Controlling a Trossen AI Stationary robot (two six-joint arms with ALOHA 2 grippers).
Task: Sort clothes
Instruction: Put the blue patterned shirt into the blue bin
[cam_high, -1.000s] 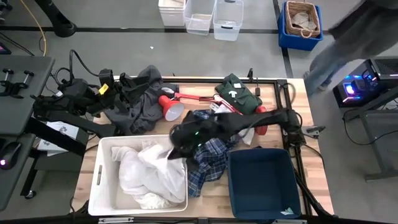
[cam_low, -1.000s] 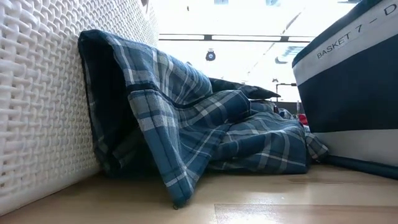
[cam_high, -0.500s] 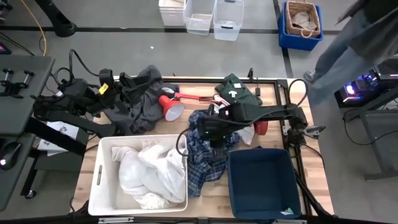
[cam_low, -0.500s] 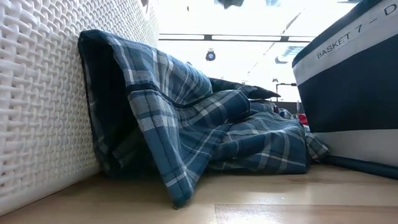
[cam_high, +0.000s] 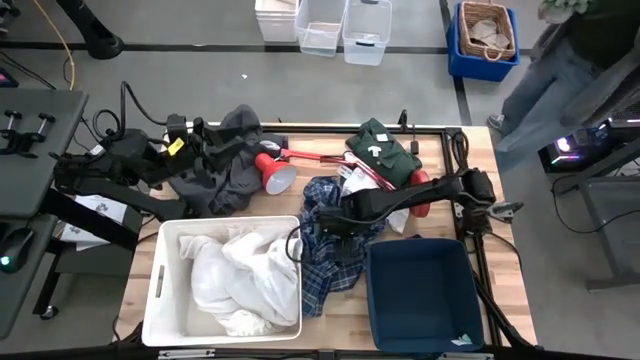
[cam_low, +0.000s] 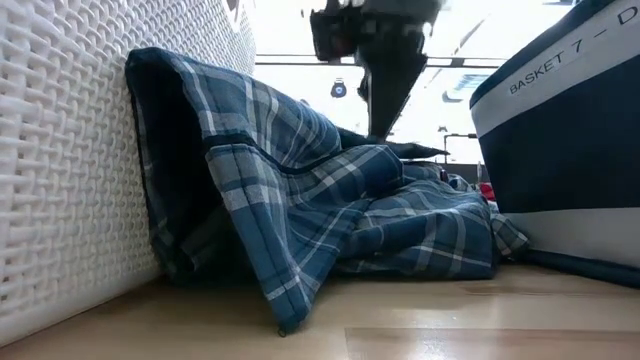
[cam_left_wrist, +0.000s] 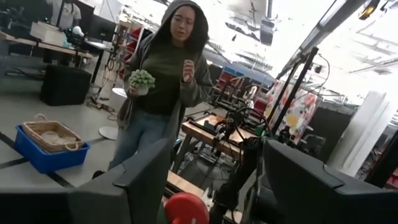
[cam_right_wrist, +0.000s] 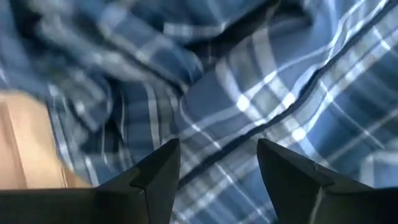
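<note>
The robot's right gripper will next go down to the crumpled middle (cam_high: 340, 246) (cam_right_wrist: 217, 121) of the blue-and-white plaid shirt, between the two bins, and close there.
The blue-and-white plaid shirt (cam_high: 335, 255) lies crumpled on the table between the white bin (cam_high: 160, 290) and the navy bin (cam_high: 420, 300). In the low view the shirt (cam_low: 330, 200) leans on the white bin's woven wall (cam_low: 70, 150). My right gripper (cam_high: 335, 220) (cam_right_wrist: 214, 180) hangs open, pointing down, just above the shirt's far part (cam_right_wrist: 249, 81). White clothes (cam_high: 245, 280) fill the white bin. A dark grey garment (cam_high: 235, 165) lies at the far left, where my left gripper (cam_high: 197, 145) (cam_left_wrist: 214, 186) waits open. A dark green garment (cam_high: 385, 148) lies at the far middle.
A red desk lamp (cam_high: 272, 175) lies between the grey and green garments, with its arm running toward my right arm. The navy bin (cam_low: 560, 130) stands close on the shirt's right. A person (cam_high: 570, 60) stands on the floor beyond the table's far right corner.
My right gripper has swung from over the white bin's right rim toward the table's right, to above the plaid shirt. It has then come down, so it now shows in the low view. The shirt has not moved.
</note>
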